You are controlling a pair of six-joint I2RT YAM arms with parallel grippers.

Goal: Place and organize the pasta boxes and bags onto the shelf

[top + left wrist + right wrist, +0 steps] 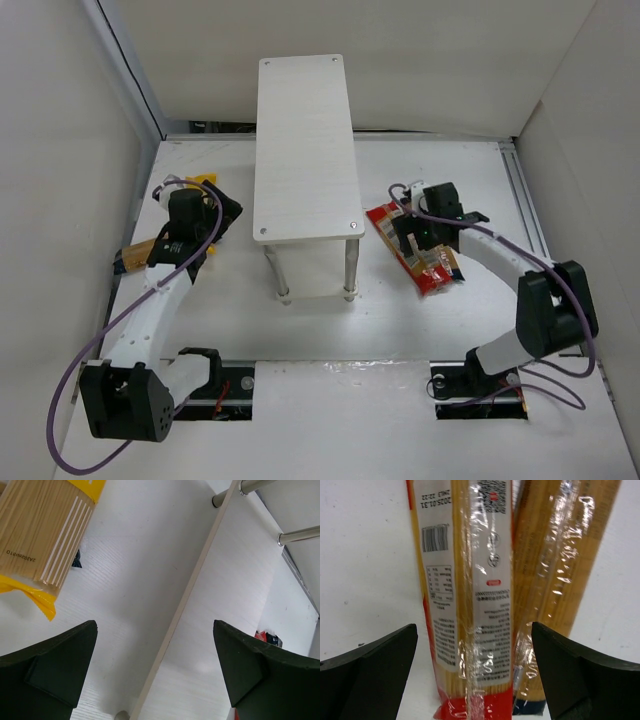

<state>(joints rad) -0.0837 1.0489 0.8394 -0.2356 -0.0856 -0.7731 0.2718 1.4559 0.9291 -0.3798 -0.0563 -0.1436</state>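
The middle of the yellow bag (204,184) (80,494), where its yellow wrapper meets the noodles, is the place my left gripper needs to close on.
The shelf (305,150) stands mid-table, both its boards bare. My right gripper (418,238) hangs open over a red pasta bag with a white label (400,245), and a golden-brown bag (445,262) lies against it. In the right wrist view the red bag (470,590) lies between the open gripper (475,650), and the golden-brown bag (555,555) shows its navy end beside the right finger. My left gripper (222,218) is open, left of the shelf, among a yellow bag (205,180) and a golden-brown pack (135,255). In its wrist view the gripper (155,645) faces the lower board (240,580), with the yellow bag (45,525) at upper left.
White walls close in the table on the left, back and right. The shelf's thin metal legs (350,265) stand between the two arms. A metal rail (525,200) runs along the right side of the table.
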